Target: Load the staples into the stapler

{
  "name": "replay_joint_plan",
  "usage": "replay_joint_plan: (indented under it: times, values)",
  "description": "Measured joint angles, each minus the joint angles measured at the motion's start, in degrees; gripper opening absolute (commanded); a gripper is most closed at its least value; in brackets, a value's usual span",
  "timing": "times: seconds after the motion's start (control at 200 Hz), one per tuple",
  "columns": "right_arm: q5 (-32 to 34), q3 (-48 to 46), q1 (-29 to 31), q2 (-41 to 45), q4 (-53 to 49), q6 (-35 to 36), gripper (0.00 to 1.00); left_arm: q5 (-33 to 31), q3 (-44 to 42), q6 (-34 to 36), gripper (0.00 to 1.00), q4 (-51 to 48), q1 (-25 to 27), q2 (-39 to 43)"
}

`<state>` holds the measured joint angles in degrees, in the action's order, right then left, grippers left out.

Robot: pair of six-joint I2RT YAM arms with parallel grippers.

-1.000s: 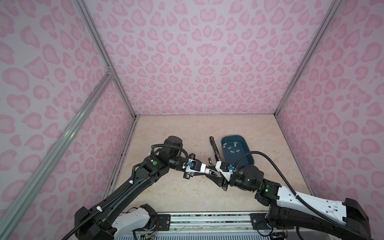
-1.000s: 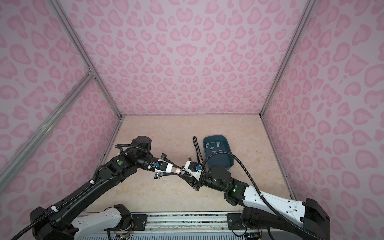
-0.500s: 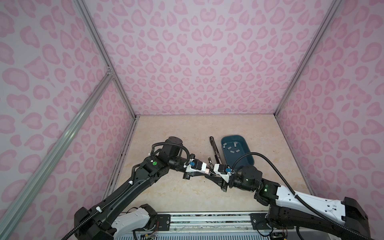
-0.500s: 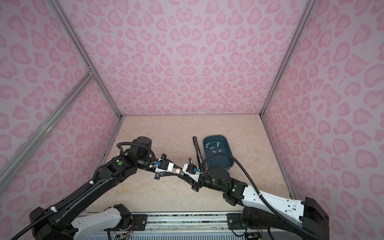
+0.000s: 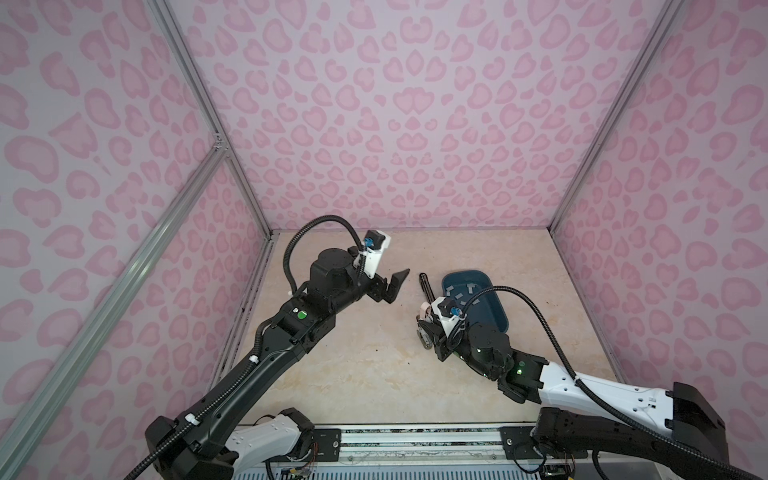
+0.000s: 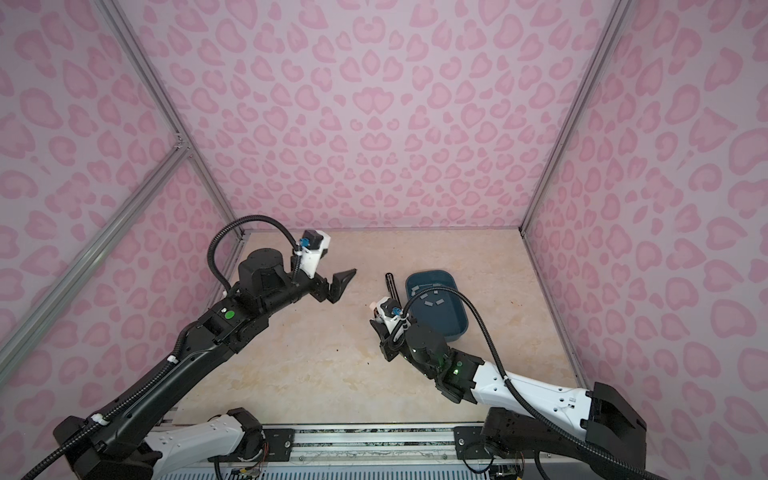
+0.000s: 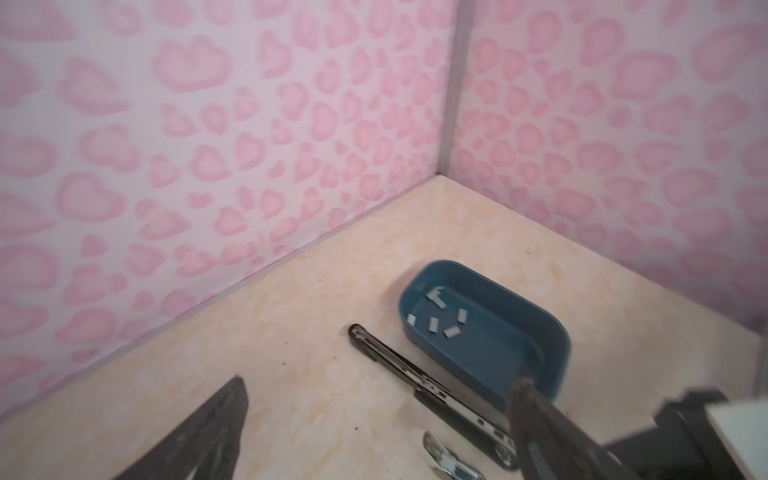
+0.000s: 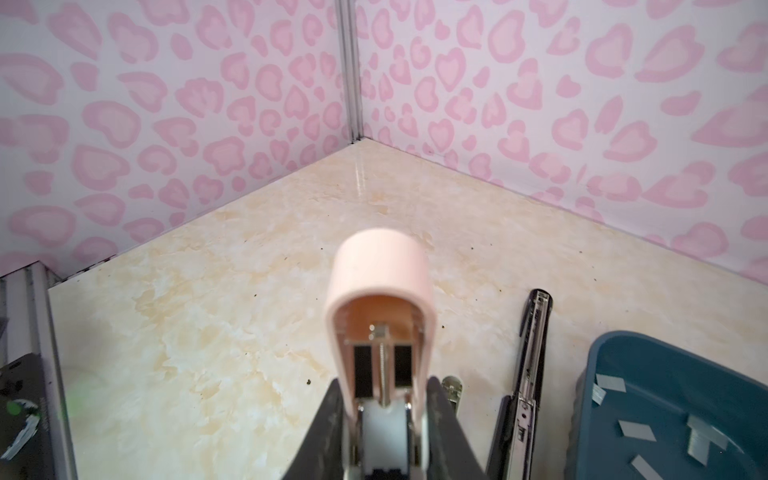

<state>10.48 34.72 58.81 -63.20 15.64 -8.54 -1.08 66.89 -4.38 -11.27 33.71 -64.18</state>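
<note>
My right gripper should put the pink stapler down on the table (image 5: 404,340) next to the other small stapler, away from the tray.
A small pink stapler (image 8: 380,266) stands with its lid swung up, spring and inner channel showing. My right gripper (image 8: 383,384) is shut on its lower body; in both top views it sits mid-table (image 5: 428,332) (image 6: 380,328), the wrist camera covering most of it. My left gripper (image 7: 379,380) is open and empty, raised above the table left of the stapler (image 5: 395,286) (image 6: 338,286). The staples (image 5: 461,293) (image 6: 432,297) (image 7: 440,316) (image 8: 636,428) lie loose in a blue tray (image 5: 494,316) (image 6: 453,320).
A black stapler (image 5: 426,286) (image 6: 390,284) (image 7: 415,378) (image 8: 532,353) lies opened flat along the blue tray's (image 7: 552,332) (image 8: 602,353) left side. A shiny metal part (image 7: 453,457) shows on the table near it. Pink patterned walls enclose three sides.
My left gripper has opened, let go of the pink stapler and lifted away to the upper left. The right gripper keeps its hold on the stapler in nearly the same place.
</note>
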Motion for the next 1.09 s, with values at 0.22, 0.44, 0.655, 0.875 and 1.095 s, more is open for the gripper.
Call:
replay_joint_plan:
  times: [0.22,0.44,0.655,0.875,1.095]
  values:
    - [6.4,6.5,0.1,-9.5,-7.4,-9.0,0.00,-15.1,-2.2,-26.6,0.97,-2.9,-1.0,7.4]
    - [7.3,13.5,1.7,-20.9,-13.3,-13.1,0.00,-20.4,-12.2,-42.1,0.98,-8.5,0.3,11.9]
    - [5.5,19.5,2.4,-31.1,-17.3,-14.5,0.00,-25.5,-22.9,-42.9,0.98,-11.5,0.3,18.8]
    - [6.7,22.6,2.6,-36.5,-20.8,-15.9,0.00,-29.4,-28.9,-39.0,0.98,-15.3,0.1,15.5]
    - [7.0,24.6,2.6,-39.8,-22.4,-16.7,0.00,-28.8,-34.7,-32.6,0.98,-13.8,0.2,20.1]
